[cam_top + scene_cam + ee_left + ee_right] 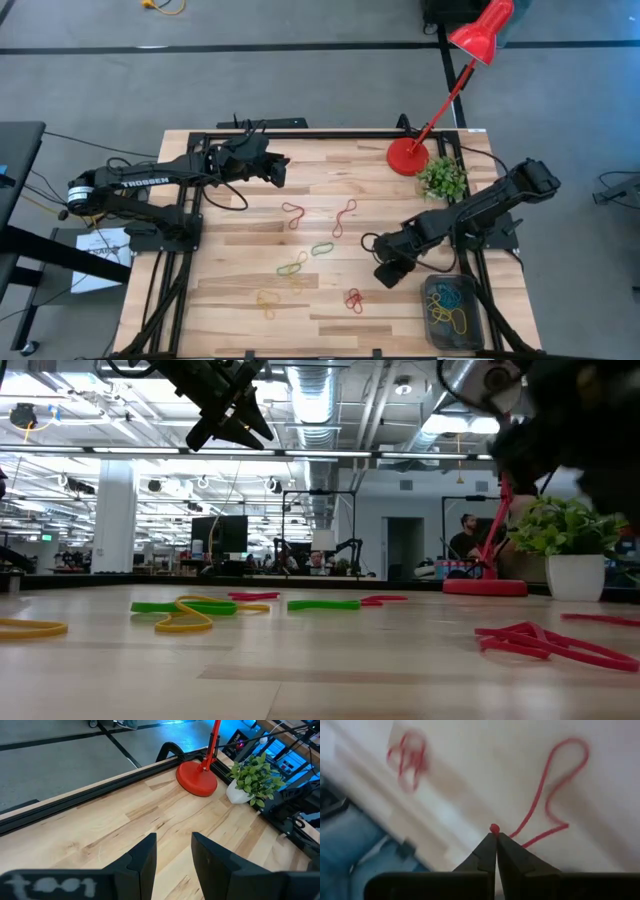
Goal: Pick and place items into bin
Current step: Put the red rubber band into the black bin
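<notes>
The robot's right gripper should release the red band in the dark bin (441, 325) next to the loop of the yellow band.
My right gripper (386, 272) is above the table's near right part, left of the bin (478, 335), and is shut on a thin red rubber band (546, 795). The bin is a dark tray at the near right corner with blue and yellow bands inside. My left gripper (277, 168) is open and empty, raised over the far left part of the table; it also shows in the low view (228, 420). Loose bands lie flat on the wood: two red ones (292, 213) (344, 217), a green one (322, 248), a green and yellow pair (292, 267), a yellow one (266, 302) and a red one (353, 299). My right gripper pinches the red band between its two shut fingertips (490, 847), with a small bunched bit of the band (494, 828) showing just past the tips. The rest of the loop trails away from the tips, slack and curled, in front of the blurred table.
A red desk lamp's round base (407, 157) and a small potted plant (443, 178) stand at the far right. A black frame rail (100, 790) runs along the table's far edge. Open wood lies between the loose bands and the bin.
</notes>
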